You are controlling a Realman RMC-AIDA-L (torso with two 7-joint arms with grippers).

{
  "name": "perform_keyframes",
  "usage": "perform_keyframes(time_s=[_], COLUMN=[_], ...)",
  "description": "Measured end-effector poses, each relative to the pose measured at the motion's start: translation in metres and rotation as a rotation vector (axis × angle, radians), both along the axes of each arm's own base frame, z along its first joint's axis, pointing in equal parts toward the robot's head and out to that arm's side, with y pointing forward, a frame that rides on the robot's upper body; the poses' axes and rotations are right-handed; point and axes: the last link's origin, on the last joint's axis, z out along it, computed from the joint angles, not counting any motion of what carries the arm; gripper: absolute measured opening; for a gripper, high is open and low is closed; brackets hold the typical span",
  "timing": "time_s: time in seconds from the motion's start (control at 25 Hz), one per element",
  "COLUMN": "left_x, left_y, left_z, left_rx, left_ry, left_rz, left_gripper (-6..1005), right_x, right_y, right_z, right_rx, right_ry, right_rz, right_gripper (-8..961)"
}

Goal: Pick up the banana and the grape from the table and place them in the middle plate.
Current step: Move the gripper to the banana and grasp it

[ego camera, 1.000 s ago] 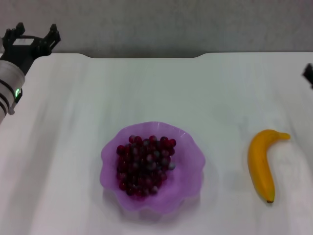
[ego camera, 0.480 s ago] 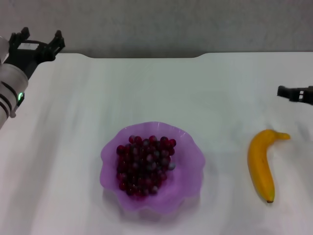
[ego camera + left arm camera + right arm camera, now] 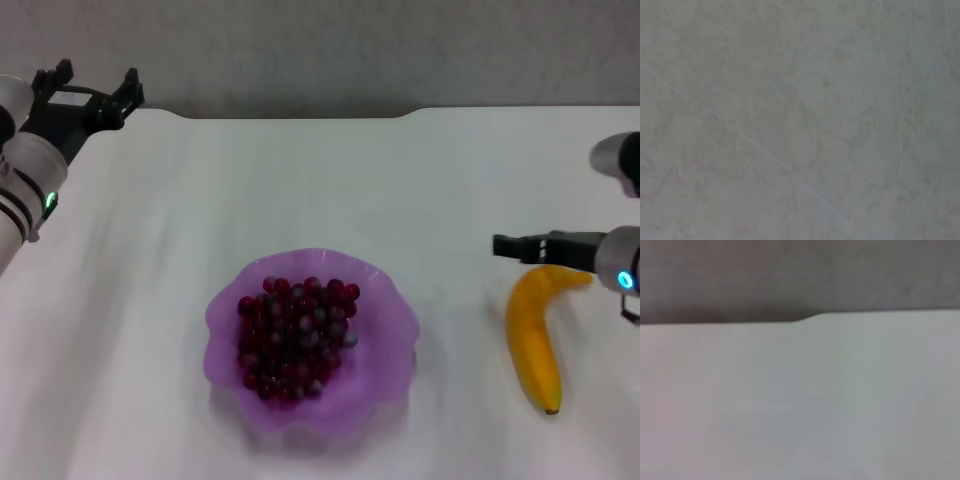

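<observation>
The yellow banana has a stem and a dark end. Next, I bring my right gripper to the middle of the yellow banana (image 3: 529,337), between those two, and close there.
The grape bunch (image 3: 295,340), dark red-purple, lies inside the light purple middle plate (image 3: 388,305) at the centre front of the white table (image 3: 330,180). The yellow banana (image 3: 533,340) lies on the table to the right of the plate, stem end pointing away from me. My right gripper (image 3: 502,245) reaches in from the right edge and hovers just beyond the banana's stem end, pointing left. My left gripper (image 3: 92,88) is open and empty at the far left back corner. Neither wrist view shows a task object.
The table's back edge (image 3: 300,115) meets a grey wall; it also shows in the right wrist view (image 3: 805,317). The left wrist view shows only a plain grey surface (image 3: 800,120).
My right arm has come in from the right edge and moved left to above the banana's stem end. My left gripper has drifted slightly to the right. Grapes, plate and banana have not moved.
</observation>
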Motion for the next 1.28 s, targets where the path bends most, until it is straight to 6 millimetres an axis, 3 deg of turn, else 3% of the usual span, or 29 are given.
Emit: perform_keyframes(time_s=[0.24, 0.48, 1.28], left_x=[0.002, 0.001, 0.0], left_y=[0.0, 0.001, 0.0], left_z=[-0.001, -0.001, 0.002], left_rx=[-0.008, -0.014, -0.008], left_ry=[0.015, 0.019, 0.013], left_rz=[-0.008, -0.002, 0.001], left_gripper=[878, 878, 879], right_x=[0.008, 0.016, 0.02], right_y=[-0.013, -0.029, -0.047], right_z=[-0.007, 0.002, -0.016], right_rx=[-0.018, -0.015, -0.077], right_ry=[0.043, 0.061, 0.111], right_rz=[-0.041, -0.071, -0.124], right_gripper=[865, 853, 810])
